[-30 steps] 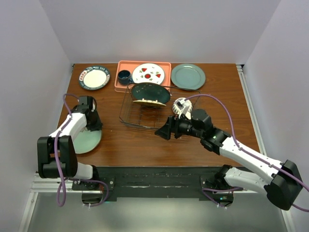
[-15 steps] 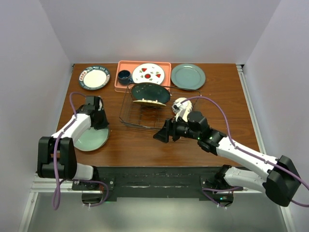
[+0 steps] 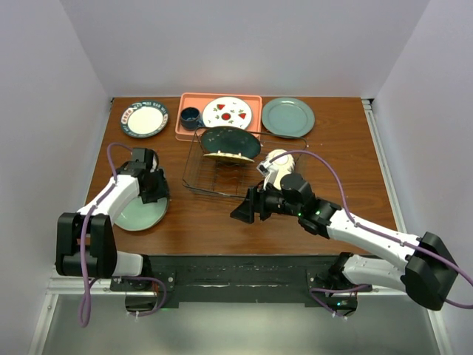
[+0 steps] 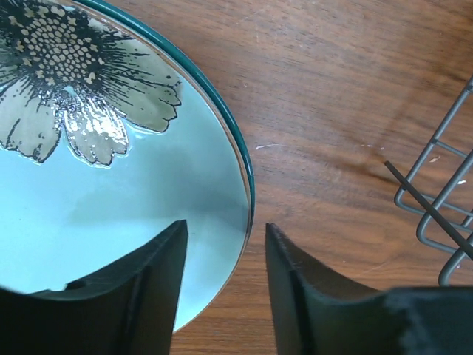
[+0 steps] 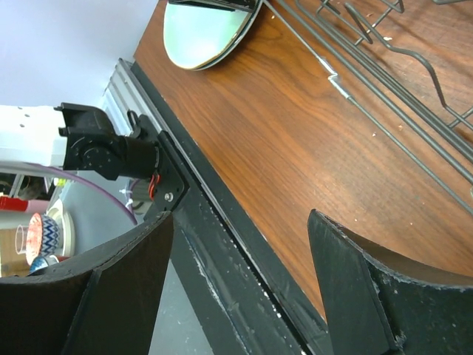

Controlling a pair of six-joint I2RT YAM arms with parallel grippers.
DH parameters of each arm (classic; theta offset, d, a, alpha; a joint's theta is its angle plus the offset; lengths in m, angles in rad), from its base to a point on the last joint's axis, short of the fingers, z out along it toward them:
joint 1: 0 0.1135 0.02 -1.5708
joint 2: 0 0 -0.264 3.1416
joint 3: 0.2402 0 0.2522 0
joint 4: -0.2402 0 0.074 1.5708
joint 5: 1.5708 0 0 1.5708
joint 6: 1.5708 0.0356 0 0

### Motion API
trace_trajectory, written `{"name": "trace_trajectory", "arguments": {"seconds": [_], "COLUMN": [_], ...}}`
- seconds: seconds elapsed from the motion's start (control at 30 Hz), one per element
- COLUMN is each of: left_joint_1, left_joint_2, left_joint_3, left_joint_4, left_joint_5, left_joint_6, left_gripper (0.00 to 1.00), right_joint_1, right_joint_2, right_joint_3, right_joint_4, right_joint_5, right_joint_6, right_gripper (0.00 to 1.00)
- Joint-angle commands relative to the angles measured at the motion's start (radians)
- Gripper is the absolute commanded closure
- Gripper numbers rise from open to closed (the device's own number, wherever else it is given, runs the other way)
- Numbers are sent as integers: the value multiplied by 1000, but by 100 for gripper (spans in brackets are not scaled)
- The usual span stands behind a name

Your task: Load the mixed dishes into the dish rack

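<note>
The rack-side rim (image 3: 165,213) (image 5: 238,35) of the pale green flower plate is next for my right gripper to take hold of, beside my left gripper toward the front rail.
The dish rack (image 3: 214,177) stands mid-table with a dark teal plate (image 3: 230,140) and a yellow woven plate (image 3: 228,157) leaning in it. A cream bowl (image 3: 275,157) sits at its right end. A pale green flower plate (image 4: 111,170) lies flat at the left (image 3: 133,214). My left gripper (image 3: 155,189) hovers over its right rim, open, one finger (image 4: 159,281) above the plate and the other above the wood (image 4: 222,248). My right gripper (image 3: 244,211) is open and empty near the rack's front (image 5: 242,225). A white dark-green-rimmed plate (image 3: 144,118) lies far left.
A salmon-pink tray (image 3: 219,97) at the back holds a white red-fruit plate (image 3: 227,112) and a dark cup (image 3: 191,117). A grey-green plate (image 3: 287,117) lies to its right. Rack wires (image 4: 436,200) are close to my left gripper's right side. The table's black front rail (image 5: 222,244) runs under my right gripper.
My left gripper shifted right along the green plate, nudging it rightward, then opened. The right arm drew back from the rack toward the near left, still open.
</note>
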Motion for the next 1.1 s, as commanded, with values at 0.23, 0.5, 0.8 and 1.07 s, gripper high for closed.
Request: {"name": "trace_trajectory", "arguments": {"seconds": [0.23,0.5,0.8,1.07], "left_joint_1": [-123,-242,-323,-331], "left_joint_2": [29,107,118,34], "left_joint_3": [26,64,66,99], "left_joint_4": [19,-67,-108,-162], "left_joint_5": [-70,-311,-357,-354], "left_joint_6": [-11,-89,-137,-137], "left_gripper": [41,46,89,100], "right_joint_1": [17,23,25,31], "right_joint_2": [8,-21,-17,11], "right_joint_3": [-17,-35,-37,-29], "right_joint_4": [66,59,58,58], "right_joint_5": [36,41,43,43], "right_joint_6": [29,45,49,45], "right_gripper": [23,23,24,24]}}
